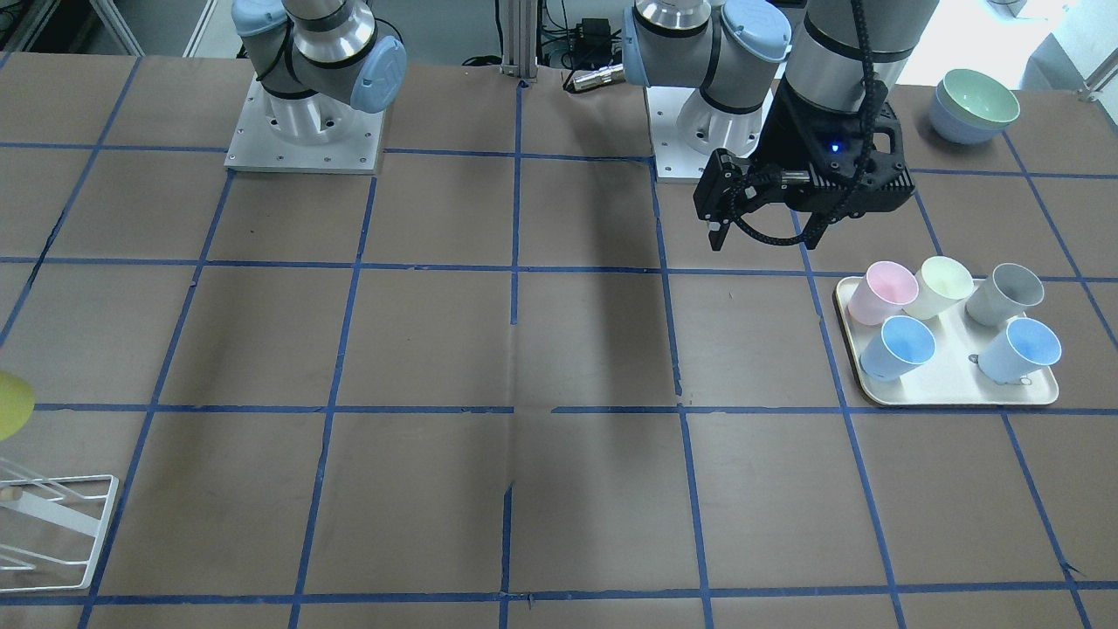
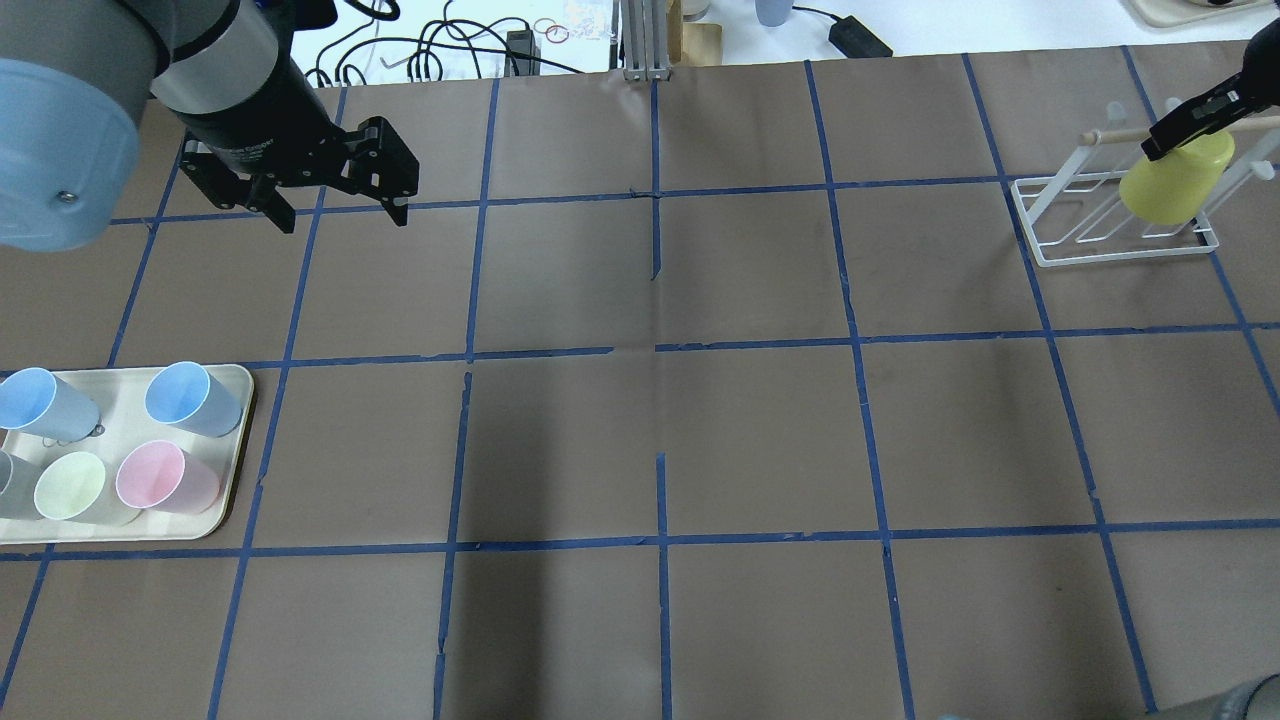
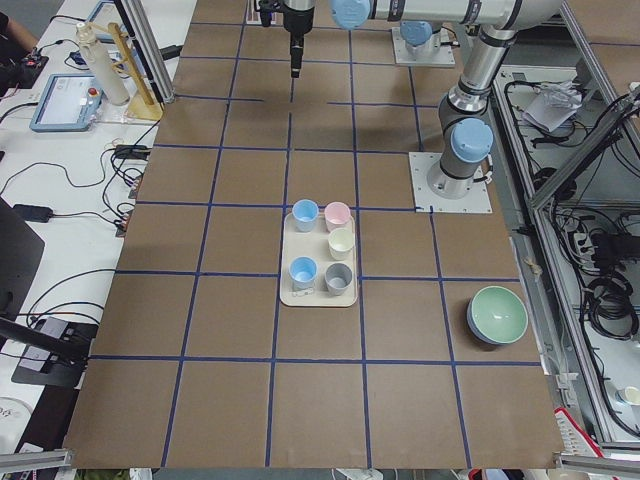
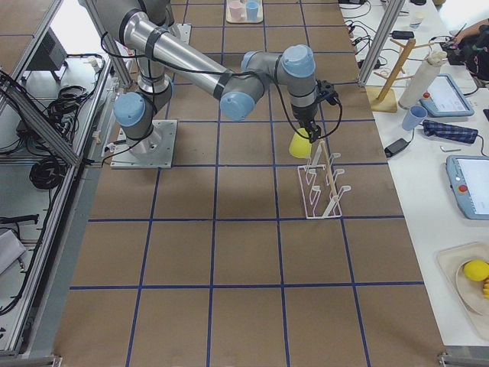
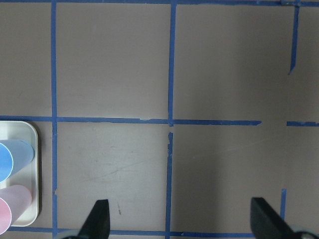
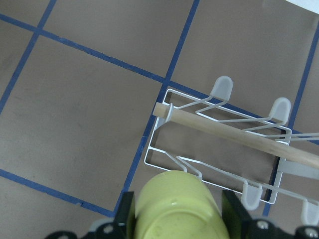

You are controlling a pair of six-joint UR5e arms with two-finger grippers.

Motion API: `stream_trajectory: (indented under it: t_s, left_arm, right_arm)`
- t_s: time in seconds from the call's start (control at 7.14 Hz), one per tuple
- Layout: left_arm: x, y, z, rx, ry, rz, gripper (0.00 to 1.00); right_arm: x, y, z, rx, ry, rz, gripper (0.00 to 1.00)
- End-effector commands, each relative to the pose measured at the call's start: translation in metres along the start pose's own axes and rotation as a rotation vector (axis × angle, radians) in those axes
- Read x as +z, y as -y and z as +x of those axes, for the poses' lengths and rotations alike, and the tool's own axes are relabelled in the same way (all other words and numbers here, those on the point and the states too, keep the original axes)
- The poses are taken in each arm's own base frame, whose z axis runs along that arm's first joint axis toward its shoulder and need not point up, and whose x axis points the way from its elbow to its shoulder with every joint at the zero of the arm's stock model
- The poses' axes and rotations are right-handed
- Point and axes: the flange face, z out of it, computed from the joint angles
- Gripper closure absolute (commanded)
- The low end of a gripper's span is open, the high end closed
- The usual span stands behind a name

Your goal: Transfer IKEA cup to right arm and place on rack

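Observation:
I should use my right gripper to let the yellow cup go on the white rack's end peg (image 1: 36,458) (image 6: 183,183), next to the loose end of the wooden bar.
The bright yellow IKEA cup (image 2: 1176,182) hangs tilted over the white wire rack (image 2: 1108,222) at the table's far right, with its wider end pointing down towards the rods. My right gripper (image 2: 1196,112) is shut on it. In the right wrist view the cup (image 6: 175,204) sits between the fingers (image 6: 125,213), just in front of the rack (image 6: 219,130) and its wooden bar. The cup also shows in the right side view (image 4: 299,145). My left gripper (image 2: 335,212) is open and empty, hovering above bare table beyond the tray; its jaws stand wide apart in the left wrist view (image 5: 182,221).
A cream tray (image 2: 236,440) at the near left holds several pastel cups: two blue, a pink, a pale cream-yellow and a grey. Stacked bowls (image 1: 974,105) stand near the left arm's base. Blue tape lines grid the brown table.

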Motion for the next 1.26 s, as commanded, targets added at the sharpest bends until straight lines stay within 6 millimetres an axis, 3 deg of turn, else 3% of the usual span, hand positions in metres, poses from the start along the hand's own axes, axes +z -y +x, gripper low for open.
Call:
stream_trajectory:
  t_s: [0.0,0.56,1.12]
  left_arm:
    - [0.002,0.0,0.001,-0.007,0.006,0.006,0.0]
    - [0.006,0.009,0.001,-0.015,0.005,0.053,0.0]
    - [0.001,0.005,0.001,-0.012,0.002,0.062,0.0]
  right_arm:
    - [0.014,0.001,0.004,0.001,0.006,-0.004,1.0]
    - [0.043,0.003,0.013,0.001,0.009,-0.006,1.0]
    - [0.079,0.0,0.02,0.019,0.035,-0.029,1.0]
